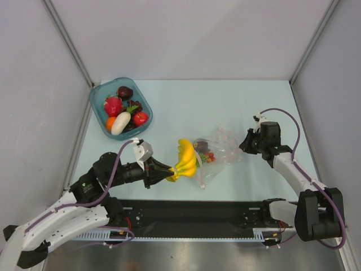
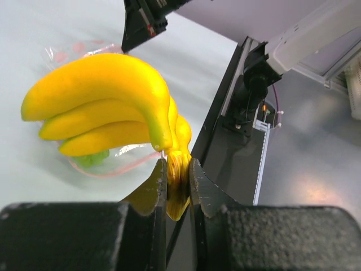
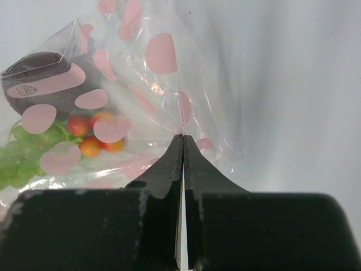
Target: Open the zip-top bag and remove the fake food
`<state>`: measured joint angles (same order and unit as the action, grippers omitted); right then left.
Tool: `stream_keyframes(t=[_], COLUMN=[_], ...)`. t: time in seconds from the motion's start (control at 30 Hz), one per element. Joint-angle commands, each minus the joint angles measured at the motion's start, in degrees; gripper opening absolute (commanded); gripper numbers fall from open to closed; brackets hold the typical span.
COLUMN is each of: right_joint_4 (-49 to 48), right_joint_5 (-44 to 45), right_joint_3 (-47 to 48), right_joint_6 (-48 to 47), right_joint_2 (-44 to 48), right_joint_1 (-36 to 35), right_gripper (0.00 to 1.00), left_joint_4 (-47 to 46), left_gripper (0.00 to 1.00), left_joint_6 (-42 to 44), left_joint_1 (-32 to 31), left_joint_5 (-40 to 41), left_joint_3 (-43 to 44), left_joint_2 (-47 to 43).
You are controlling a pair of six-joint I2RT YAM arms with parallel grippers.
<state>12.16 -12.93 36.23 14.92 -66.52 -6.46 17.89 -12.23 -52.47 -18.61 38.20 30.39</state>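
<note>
The yellow banana bunch will go down from my left gripper over the red dragon fruit's far edge in the teal tray (image 1: 109, 94). The bunch is now held beside the bag's opening.
The clear zip-top bag (image 1: 221, 150) with pink dots lies mid-table; it also shows in the right wrist view (image 3: 141, 90). Inside it are a dark purple piece (image 3: 42, 79), green grapes (image 3: 17, 155) and small red-orange berries (image 3: 93, 138). My left gripper (image 1: 167, 170) is shut on the stem of the yellow banana bunch (image 1: 185, 159), holding it just left of the bag's mouth; the left wrist view shows the stem pinched between the jaws (image 2: 178, 180). My right gripper (image 1: 243, 144) is shut on the bag's right end, the film pinched at the fingertips (image 3: 183, 138).
A teal tray (image 1: 97, 100) at the back left holds a red dragon fruit, a white oval piece (image 1: 120, 123), an orange, a red apple and dark pieces. Grey walls enclose the table. A black rail (image 1: 197, 212) runs along the near edge.
</note>
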Motion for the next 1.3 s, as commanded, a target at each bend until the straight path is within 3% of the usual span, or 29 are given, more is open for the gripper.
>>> stream_keyframes(t=[0.0,0.6,0.7,0.87,0.93,0.97,1.07,1.17,1.27], right_joint_4=[-0.9,-1.1,-1.3,-1.5,-1.9,-2.1,-1.9,-1.8,-1.8], right_joint_5=[-0.1,-0.4,-0.6,-1.1,-1.4,-1.7,-1.9,-2.0,-2.1], right_joint_3=[1.6,1.4,1.3,1.0,0.9,0.9,0.9,1.1,1.1], right_joint_6=[-0.5,-0.7,-0.5,-0.4,-0.2,-0.2,-0.4,-0.5,-0.6], right_joint_2=[1.0,1.2,1.2,1.3,1.2,1.1,0.9,1.0,1.0], right_joint_1=[0.2,0.3,0.3,0.3,0.3,0.3,0.3,0.3,0.4], right_gripper=[0.00,0.00,0.00,0.00,0.00,0.00,0.00,0.00,0.00], left_joint_4=[0.3,4.7,3.9,-1.8,-7.3,-9.1,-16.5,-22.2,-25.8], left_gripper=[0.00,0.00,0.00,0.01,0.00,0.00,0.00,0.00,0.00], left_joint_6=[-1.3,2.6,3.2,4.0,5.8,5.9,2.6,0.8,3.0], left_joint_1=[0.5,0.7,0.7,1.7,3.6,7.8,19.5,27.2,30.3], left_joint_5=[0.0,11.7,19.8,41.7,46.5,46.6,38.5,37.1,38.5], left_joint_3=[3.6,10.4,11.9,12.3,10.6,10.1,8.0,7.7,9.5], left_joint_2=[-0.9,-4.6,-3.2,1.2,3.9,4.8,8.4,14.5,19.9])
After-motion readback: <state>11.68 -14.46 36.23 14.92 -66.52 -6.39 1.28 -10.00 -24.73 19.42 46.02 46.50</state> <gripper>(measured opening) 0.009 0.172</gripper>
